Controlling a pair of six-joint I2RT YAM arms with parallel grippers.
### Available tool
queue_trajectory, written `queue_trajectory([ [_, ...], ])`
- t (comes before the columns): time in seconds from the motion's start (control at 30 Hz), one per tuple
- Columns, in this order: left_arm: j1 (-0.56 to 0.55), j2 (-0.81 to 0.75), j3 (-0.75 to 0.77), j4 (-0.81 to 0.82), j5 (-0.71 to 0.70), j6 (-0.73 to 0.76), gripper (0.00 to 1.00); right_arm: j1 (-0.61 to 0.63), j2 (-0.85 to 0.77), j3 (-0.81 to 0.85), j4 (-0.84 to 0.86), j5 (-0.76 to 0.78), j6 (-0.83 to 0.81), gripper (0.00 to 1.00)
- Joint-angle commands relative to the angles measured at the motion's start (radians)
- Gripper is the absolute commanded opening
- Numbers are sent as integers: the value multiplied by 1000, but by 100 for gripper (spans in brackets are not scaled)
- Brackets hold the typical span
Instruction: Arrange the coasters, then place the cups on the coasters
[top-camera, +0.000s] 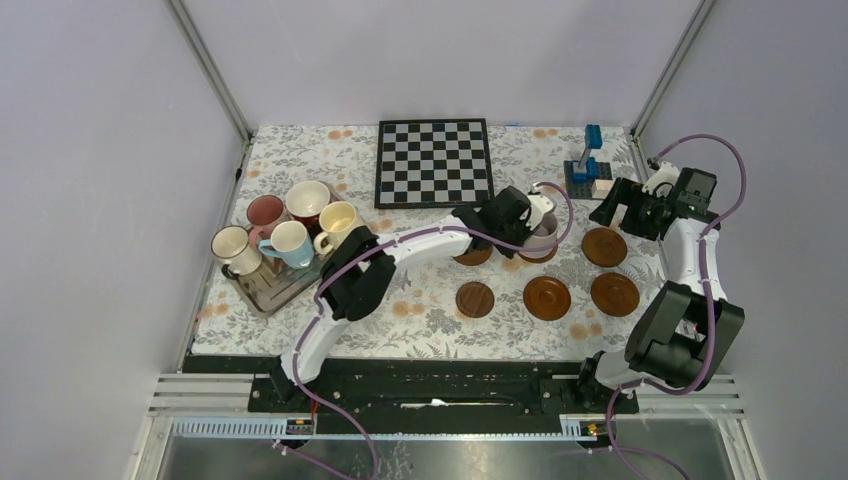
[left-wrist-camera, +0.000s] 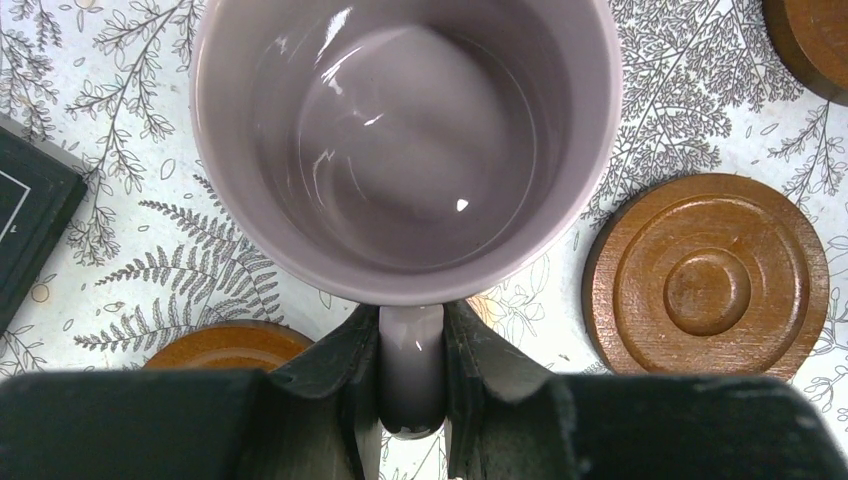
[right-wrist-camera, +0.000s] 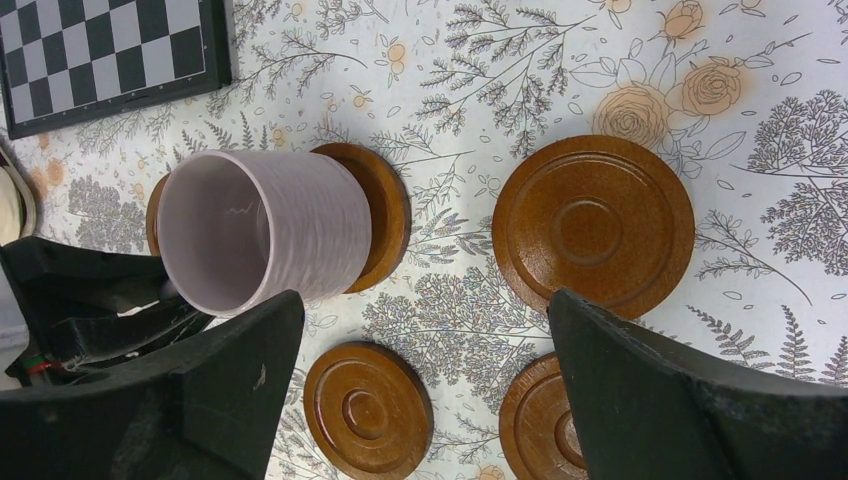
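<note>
The lilac cup, now upright over a coaster, will land on the middle brown coaster (top-camera: 542, 240) in the row nearer the chessboard, released by my left gripper.
My left gripper (left-wrist-camera: 411, 335) is shut on the handle of the lilac cup (left-wrist-camera: 405, 140). That cup (top-camera: 543, 236) stands upright over a coaster (right-wrist-camera: 383, 215); I cannot tell whether it touches it. Further brown coasters lie around it on the cloth: a small dark one (top-camera: 475, 299), one (top-camera: 547, 298) beside that, and two to the right (top-camera: 614, 293) (top-camera: 604, 246). Another (top-camera: 473, 254) is partly under the left arm. The remaining cups, pink (top-camera: 264, 212), dark red (top-camera: 307, 200), cream-yellow (top-camera: 338, 220), light blue (top-camera: 288, 241) and white (top-camera: 232, 245), stand on the tray. My right gripper (right-wrist-camera: 425, 310) hangs open above the coasters, holding nothing.
The metal tray (top-camera: 272, 288) sits at the left edge of the floral cloth. A chessboard (top-camera: 433, 162) lies at the back centre, and a small blue brick model (top-camera: 588, 168) stands at the back right, close to my right gripper (top-camera: 625, 212).
</note>
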Motion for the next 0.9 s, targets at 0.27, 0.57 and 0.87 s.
queue_trajectory([
  [0.27,-6,9,111,180,7,-34,0,-4,3,-7,27,-27,1,100],
  [0.57,-6,32,101,173,8,-32,0,-3,7,-4,26,-28,-2,99],
  [0.87,-15,9,82,162,-7,-26,15,-4,8,-4,27,-29,-4,100],
])
